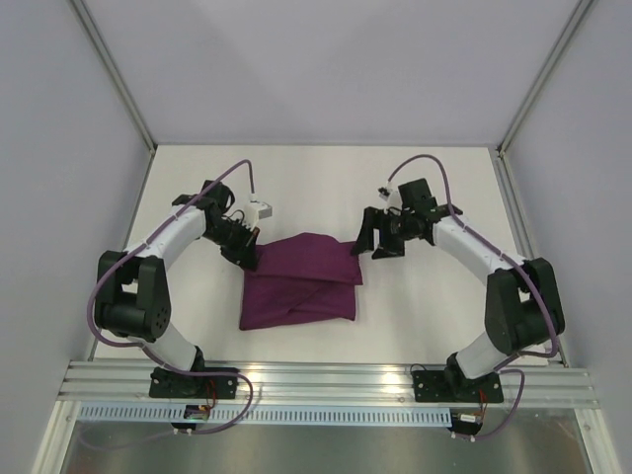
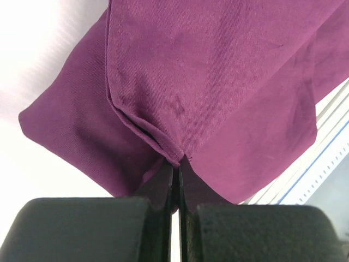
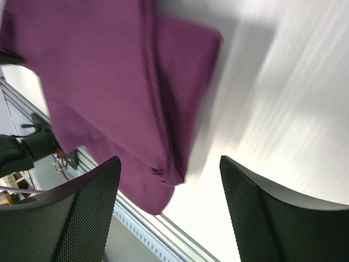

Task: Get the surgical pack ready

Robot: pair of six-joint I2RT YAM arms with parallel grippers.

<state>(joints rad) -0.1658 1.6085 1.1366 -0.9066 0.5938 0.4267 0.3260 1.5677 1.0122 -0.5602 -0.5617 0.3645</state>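
Next, my right hand grips the deep-purple cloth at the middle of its far edge [image 1: 313, 235], where its upper fold bulges outward.
The deep-purple cloth [image 1: 301, 279] lies as a folded bundle in the middle of the table. My left gripper [image 1: 245, 255] is at its far left corner, shut on a fold of the cloth [image 2: 180, 158]. My right gripper [image 1: 367, 237] hovers just off the bundle's far right corner, open and empty; the cloth [image 3: 109, 71] fills the upper left of the right wrist view. The steel tray, gauze, forceps and packets are not in view.
The white table [image 1: 326, 183] is bounded by grey walls at the back and sides. A metal rail [image 1: 326, 380] with both arm bases runs along the near edge.
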